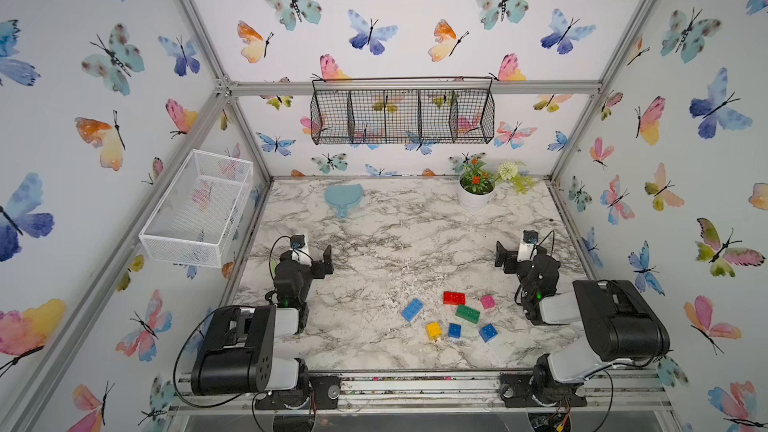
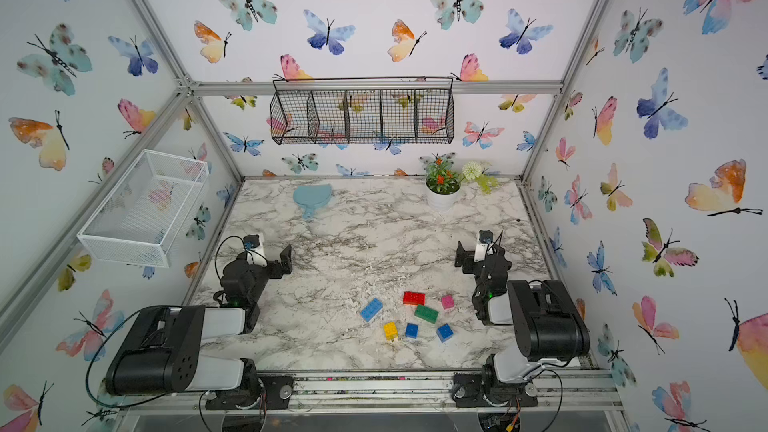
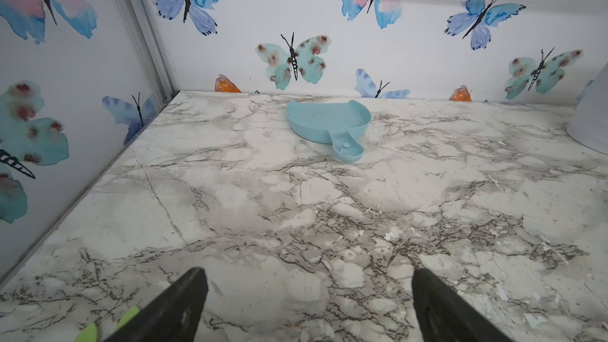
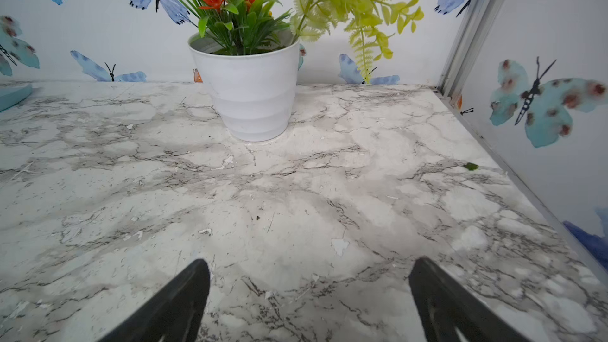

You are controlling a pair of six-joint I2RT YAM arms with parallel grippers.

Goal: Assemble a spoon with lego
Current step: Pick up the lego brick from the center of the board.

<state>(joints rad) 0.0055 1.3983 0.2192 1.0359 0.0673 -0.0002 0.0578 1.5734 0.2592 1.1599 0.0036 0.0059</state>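
The robot's right gripper needs to close on the sides of the blue brick (image 1: 488,332) that is farther from the yellow brick, in front of the green brick.
The lego lies as several loose bricks at the table's front, right of centre, in both top views: long light-blue (image 1: 412,310), red (image 1: 454,297), green (image 1: 467,313), pink (image 1: 488,302), yellow (image 1: 434,331) and two blue (image 1: 454,330) (image 1: 488,332). No joined spoon is in view. My left gripper (image 1: 309,253) (image 3: 309,278) hovers at the left side, open and empty, well away from the bricks. Over at the right side my right gripper (image 1: 521,251) (image 4: 309,268) is open too, holding nothing, off to the right of the bricks (image 2: 447,301).
A shallow teal dustpan (image 1: 343,198) (image 3: 327,123) lies at the back left. A white flower pot (image 1: 475,197) (image 4: 250,93) stands at the back right. A white mesh basket (image 1: 195,209) hangs on the left wall, a black wire basket (image 1: 401,116) on the back wall.
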